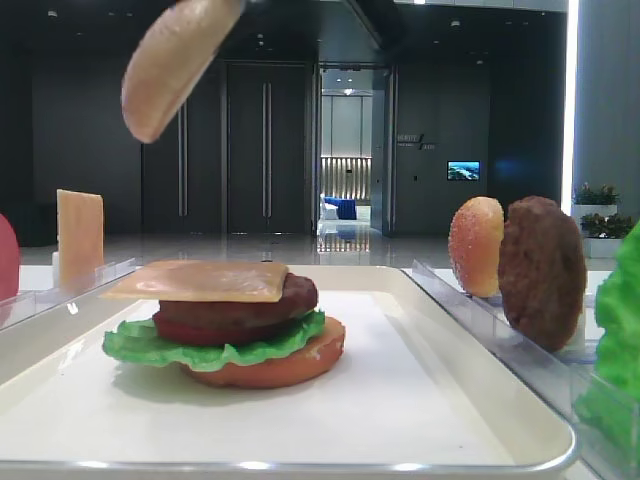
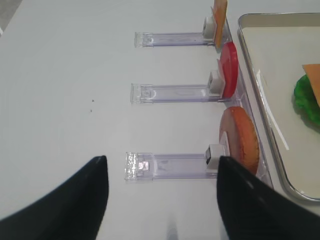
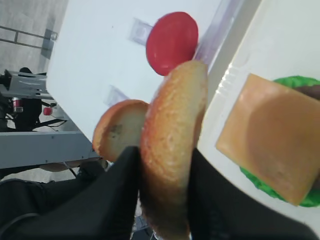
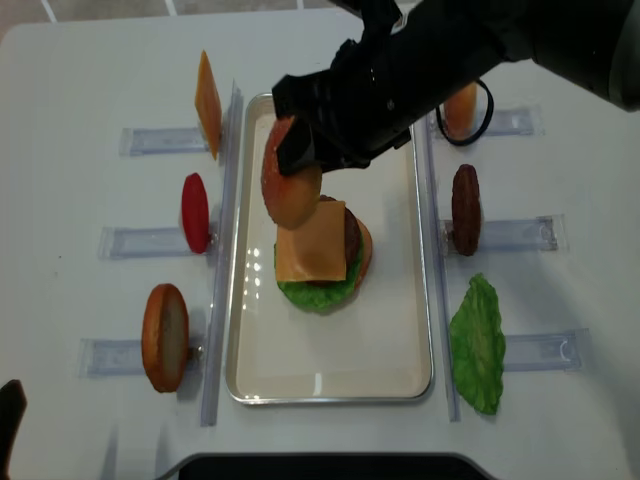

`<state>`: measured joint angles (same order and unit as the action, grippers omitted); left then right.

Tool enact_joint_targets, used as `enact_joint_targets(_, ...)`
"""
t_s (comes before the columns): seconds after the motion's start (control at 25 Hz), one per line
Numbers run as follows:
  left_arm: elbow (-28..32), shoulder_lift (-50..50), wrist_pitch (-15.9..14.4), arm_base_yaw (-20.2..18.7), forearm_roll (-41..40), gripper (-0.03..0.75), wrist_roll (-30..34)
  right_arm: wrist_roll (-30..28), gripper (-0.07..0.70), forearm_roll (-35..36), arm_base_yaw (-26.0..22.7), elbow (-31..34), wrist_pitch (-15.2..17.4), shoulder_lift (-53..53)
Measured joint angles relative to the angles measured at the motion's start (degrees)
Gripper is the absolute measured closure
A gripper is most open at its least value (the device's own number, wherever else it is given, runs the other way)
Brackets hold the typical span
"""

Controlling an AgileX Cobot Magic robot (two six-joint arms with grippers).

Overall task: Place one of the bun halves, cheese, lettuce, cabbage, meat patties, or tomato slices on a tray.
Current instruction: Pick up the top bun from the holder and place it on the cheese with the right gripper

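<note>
My right gripper is holding the seeded bun half. It will let go of it on the cheese slice topping the stack [image 4: 326, 235] [image 3: 293, 146] in the white tray.
My right gripper [image 3: 165, 152] is shut on a seeded bun half [image 3: 172, 135], held on edge between the black fingers. It hangs above the white tray [image 4: 330, 390], just up and left of the stack there [image 4: 290, 185]. That stack has a cheese slice [image 4: 312, 243] on top, with a meat patty [image 1: 295, 292], a tomato slice, lettuce [image 1: 150, 345] and a bottom bun [image 1: 290, 365] under it. My left gripper [image 2: 161, 159] is open and empty, low over the table near the left racks.
Clear racks left of the tray hold a cheese slice [image 4: 207, 103], a tomato slice [image 4: 195, 212] and a bun half [image 4: 165, 336]. Racks on the right hold a bun half [image 4: 460, 108], a patty [image 4: 465, 208] and a lettuce leaf [image 4: 478, 343].
</note>
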<state>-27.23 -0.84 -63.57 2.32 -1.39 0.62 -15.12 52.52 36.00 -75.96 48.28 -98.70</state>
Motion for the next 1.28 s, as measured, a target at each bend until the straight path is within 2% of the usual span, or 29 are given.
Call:
enact_joint_targets(0.2,0.00,0.00,0.00,0.00,0.00,0.199,0.00,-7.04,0.428,5.03,0.00,6.49,-3.27,-0.41)
enact_joint_targets(0.32,0.00,0.00,0.00,0.00,0.00,0.199,0.00,-9.61,0.428,7.26,-0.42,7.49,-4.94,-0.46)
enact_joint_targets(0.64,0.00,0.00,0.00,0.00,0.00,0.199,0.00,-10.41,0.428,8.87,-1.30,7.61,-6.83,-3.56)
enact_joint_targets(1.28,0.00,0.00,0.00,0.00,0.00,0.199,0.00,-12.84,0.428,11.28,-1.30,7.61,-6.94,-6.00)
